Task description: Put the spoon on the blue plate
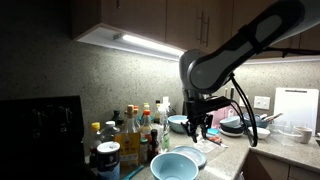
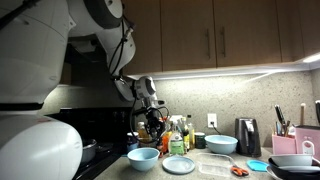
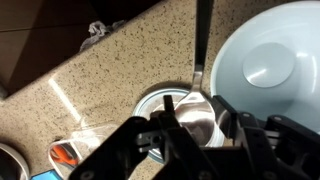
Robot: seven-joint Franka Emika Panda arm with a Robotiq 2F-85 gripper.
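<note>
My gripper will let the metal spoon go near the middle of the pale blue plate [image 1: 194, 154] [image 3: 173, 113] next to the deep bowl.
My gripper [image 3: 192, 132] is shut on a metal spoon [image 3: 200, 60]. The spoon's bowl sits between the fingers and its handle points away from them. In the wrist view the pale blue plate [image 3: 150, 101] lies on the speckled counter right under the spoon's bowl, partly hidden by the fingers. In both exterior views the gripper [image 1: 200, 127] [image 2: 152, 128] hangs above the counter, over the plate [image 1: 197, 155] [image 2: 180, 164]. The spoon is too small to make out there.
A deep light blue bowl [image 3: 265, 60] [image 1: 175, 166] [image 2: 143, 157] stands beside the plate. Several bottles [image 1: 130, 130] [image 2: 178, 135] crowd the counter behind it. Another light blue bowl [image 2: 222, 143], a clear container [image 2: 215, 165], a kettle [image 2: 248, 135] and dark stacked dishes [image 1: 245, 125] stand further along.
</note>
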